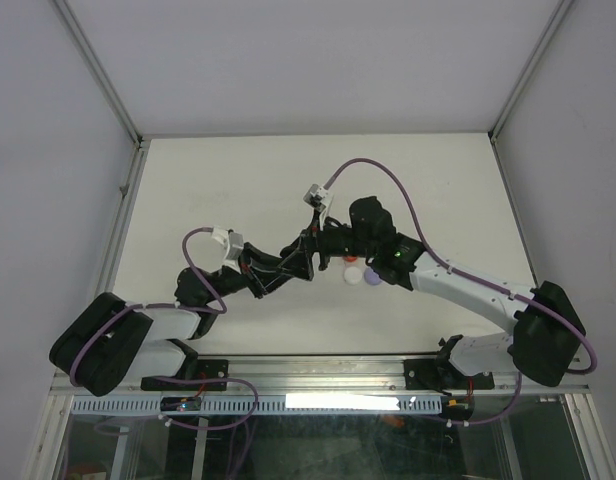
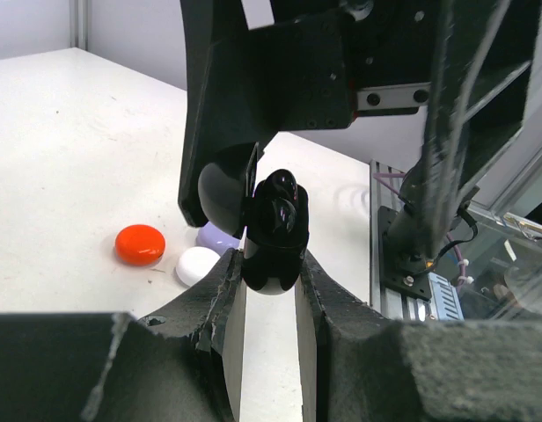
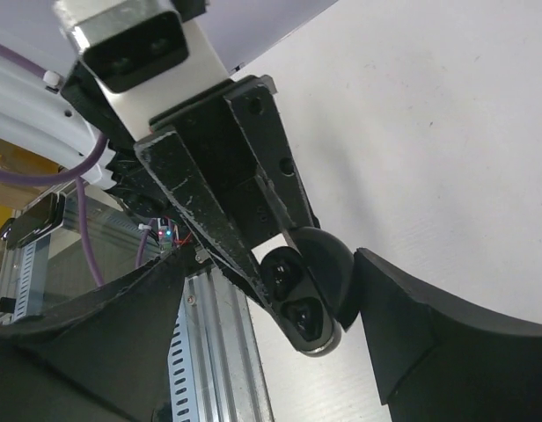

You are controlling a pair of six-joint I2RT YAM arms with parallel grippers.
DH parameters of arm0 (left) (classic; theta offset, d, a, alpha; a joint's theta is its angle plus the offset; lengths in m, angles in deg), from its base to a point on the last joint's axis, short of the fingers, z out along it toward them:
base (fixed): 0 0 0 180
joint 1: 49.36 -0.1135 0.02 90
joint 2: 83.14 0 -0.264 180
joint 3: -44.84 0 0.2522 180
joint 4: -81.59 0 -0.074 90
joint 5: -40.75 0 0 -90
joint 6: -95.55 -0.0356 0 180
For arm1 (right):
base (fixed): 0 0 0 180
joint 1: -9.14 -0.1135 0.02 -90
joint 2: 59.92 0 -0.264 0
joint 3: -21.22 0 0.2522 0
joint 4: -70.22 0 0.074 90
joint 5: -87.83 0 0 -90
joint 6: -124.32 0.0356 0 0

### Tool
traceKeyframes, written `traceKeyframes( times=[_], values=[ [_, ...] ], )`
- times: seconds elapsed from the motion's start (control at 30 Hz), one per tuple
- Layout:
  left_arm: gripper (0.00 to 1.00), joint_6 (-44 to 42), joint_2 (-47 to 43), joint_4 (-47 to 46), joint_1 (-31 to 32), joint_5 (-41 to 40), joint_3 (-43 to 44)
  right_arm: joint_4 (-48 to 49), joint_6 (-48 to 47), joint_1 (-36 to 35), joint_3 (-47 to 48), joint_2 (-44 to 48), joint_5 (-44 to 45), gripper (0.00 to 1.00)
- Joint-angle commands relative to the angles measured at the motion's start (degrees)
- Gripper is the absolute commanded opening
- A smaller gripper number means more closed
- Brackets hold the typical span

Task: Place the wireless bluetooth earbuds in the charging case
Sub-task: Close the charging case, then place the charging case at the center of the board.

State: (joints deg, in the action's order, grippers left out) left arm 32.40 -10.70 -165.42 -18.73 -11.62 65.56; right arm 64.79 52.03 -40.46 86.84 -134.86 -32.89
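Observation:
Next, I let go of the black charging case with my left gripper on the table (image 1: 331,253) (image 2: 116,278) close beside the red case, opposite the lilac one.
My left gripper (image 2: 271,268) is shut on the base of a black charging case (image 2: 271,264) and holds it above the table. The case is open, with its domed lid (image 2: 220,192) swung back. Two glossy black earbuds (image 2: 280,209) sit in its wells and also show in the right wrist view (image 3: 297,299). My right gripper (image 3: 271,259) is open, with its jaws wide around the case. Its right finger (image 3: 403,325) touches the lid (image 3: 328,259). In the top view both grippers meet mid-table, left (image 1: 310,250) and right (image 1: 335,243).
Three closed round cases (image 1: 358,272) lie together on the white table: red (image 2: 140,244), white (image 2: 198,264) and lilac (image 2: 216,237). In the top view they sit just right of the grippers. The aluminium rail (image 3: 214,352) runs along the near table edge.

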Motion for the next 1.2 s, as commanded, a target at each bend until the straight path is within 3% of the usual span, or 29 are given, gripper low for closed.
traceKeyframes(
  times=[0.0,0.3,0.47,0.7,0.93,1.17],
  values=[
    [0.00,2.01,1.18,-2.72,-0.49,-0.04,1.73,6.16,1.50,0.88,0.83,3.17,-5.56,0.79],
    [0.00,4.73,4.30,-3.34,-0.48,-0.09,2.77,6.70,0.46,2.21,-1.34,6.78,-5.67,0.78],
    [0.00,8.83,6.45,-1.20,-0.53,-0.19,4.48,-0.21,-3.21,2.48,-2.73,9.69,8.55,0.80],
    [0.03,16.48,11.30,9.70,0.16,0.58,8.93,-7.55,-4.06,2.63,-7.46,12.96,31.65,0.83],
    [0.07,20.70,18.15,29.94,3.18,-3.21,16.44,-8.21,-4.98,2.61,-13.78,20.38,41.40,0.83],
    [0.11,27.06,29.01,31.32,4.02,-2.87,23.00,-9.50,-7.49,2.59,-17.28,25.41,46.21,0.84]
  ],
)
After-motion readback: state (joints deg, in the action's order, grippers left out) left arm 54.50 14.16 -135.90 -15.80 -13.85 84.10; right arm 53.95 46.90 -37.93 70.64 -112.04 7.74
